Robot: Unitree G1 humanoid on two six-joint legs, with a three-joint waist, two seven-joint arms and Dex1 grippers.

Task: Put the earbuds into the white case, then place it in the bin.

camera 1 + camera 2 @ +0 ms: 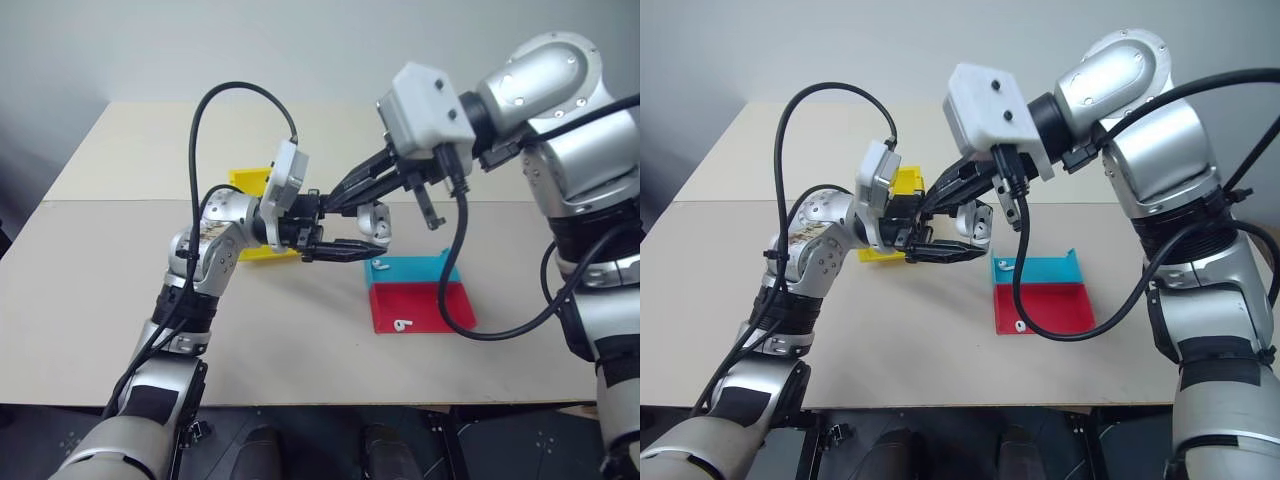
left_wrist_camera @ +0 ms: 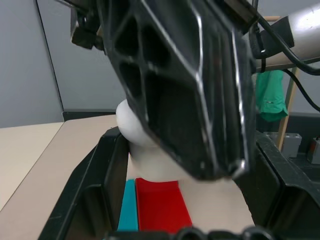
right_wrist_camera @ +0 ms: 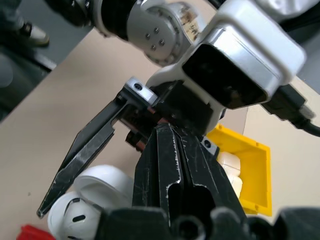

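The white case, now held above the table, will be released by my left gripper in the front half of the yellow bin (image 1: 276,224).
My left gripper (image 1: 378,238) is held above the table, pointing right, shut on the white case (image 1: 374,218). The case's lid stands open in the right wrist view (image 3: 92,197), next to one left finger (image 3: 85,155). My right gripper (image 1: 328,203) reaches down and left across the left one, fingers shut together with nothing seen between them, its tips beside the left fingers' base. Two earbuds lie in the tray, one (image 1: 380,265) on the blue half, one (image 1: 403,325) on the red half. The yellow bin (image 1: 250,180) sits behind my left wrist, partly hidden.
The blue-and-red tray (image 1: 430,300) rests on the table just right of and below the grippers. A pale object (image 3: 231,165) lies inside the bin (image 3: 252,165). Black cables loop over both arms. The beige table stretches bare to the left and toward the front edge.
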